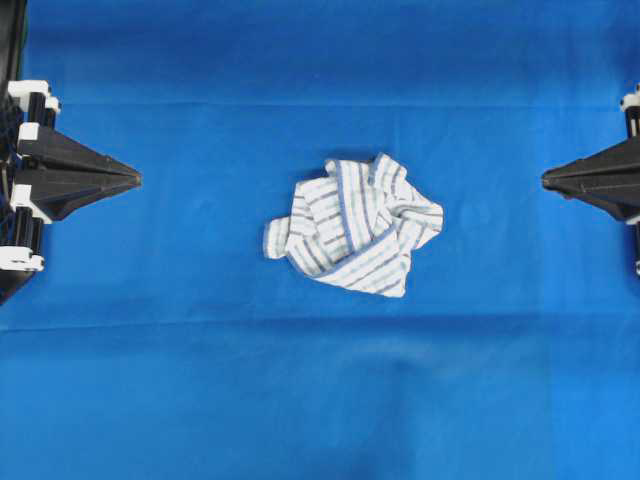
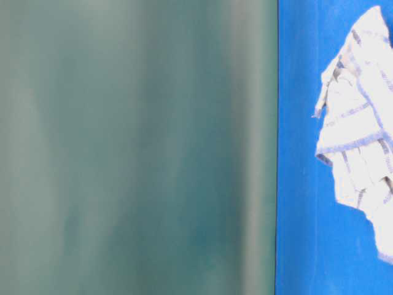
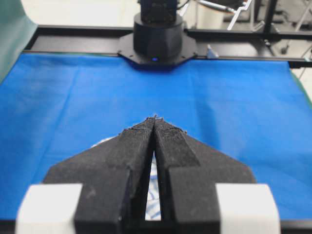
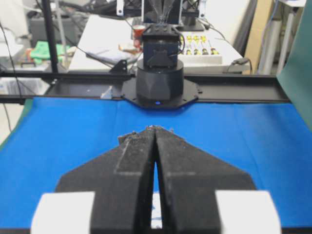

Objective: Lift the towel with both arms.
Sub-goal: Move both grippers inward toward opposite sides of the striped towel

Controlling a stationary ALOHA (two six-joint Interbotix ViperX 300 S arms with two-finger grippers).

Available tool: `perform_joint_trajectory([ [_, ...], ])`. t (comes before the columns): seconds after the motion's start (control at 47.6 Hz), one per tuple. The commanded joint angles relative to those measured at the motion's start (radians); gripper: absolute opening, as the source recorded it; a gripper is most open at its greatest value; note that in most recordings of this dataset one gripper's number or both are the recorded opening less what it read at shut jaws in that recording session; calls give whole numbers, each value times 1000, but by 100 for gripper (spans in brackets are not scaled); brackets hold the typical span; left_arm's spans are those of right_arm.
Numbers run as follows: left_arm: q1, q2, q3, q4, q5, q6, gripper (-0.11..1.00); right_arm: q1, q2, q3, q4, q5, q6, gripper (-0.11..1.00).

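Observation:
My right gripper should close on the triangular flap's edge [image 1: 407, 254] near where the diagonal blue stripe ends, on its own side of the towel.
The towel [image 1: 355, 224], white with blue and grey checked stripes, lies crumpled in the middle of the blue table cover [image 1: 320, 400]. Its edge also shows at the right of the table-level view, towel [image 2: 362, 129]. My left gripper [image 1: 136, 180] is shut at the far left, well apart from the cloth, tips pointing toward it. My right gripper [image 1: 545, 179] is shut at the far right, also apart from it. In the wrist views both pairs of black fingers meet at the tips, left gripper [image 3: 154, 117] and right gripper [image 4: 156, 127], with a sliver of towel [image 3: 155, 175] seen through the slot.
A green wall panel [image 2: 135, 147] fills most of the table-level view. Each wrist view shows the opposite arm's black base [image 3: 157, 41] on a black frame rail [image 4: 234, 90] at the cover's far edge. Cluttered benches [image 4: 195, 44] stand beyond.

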Motion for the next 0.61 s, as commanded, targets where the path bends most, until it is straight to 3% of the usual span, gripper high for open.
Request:
perform_joint_trajectory([
  [0.0,-9,11,-26,-18,8,-9,0,3,8,-25,2,-2,8,0],
  [0.315,-8,58,-61,-18,35,-2,0,2,91,-109,2,126,14,0],
  [0.588,-8,247,-103,-18,35,0,1,2,235,-149,6,173,15,0],
])
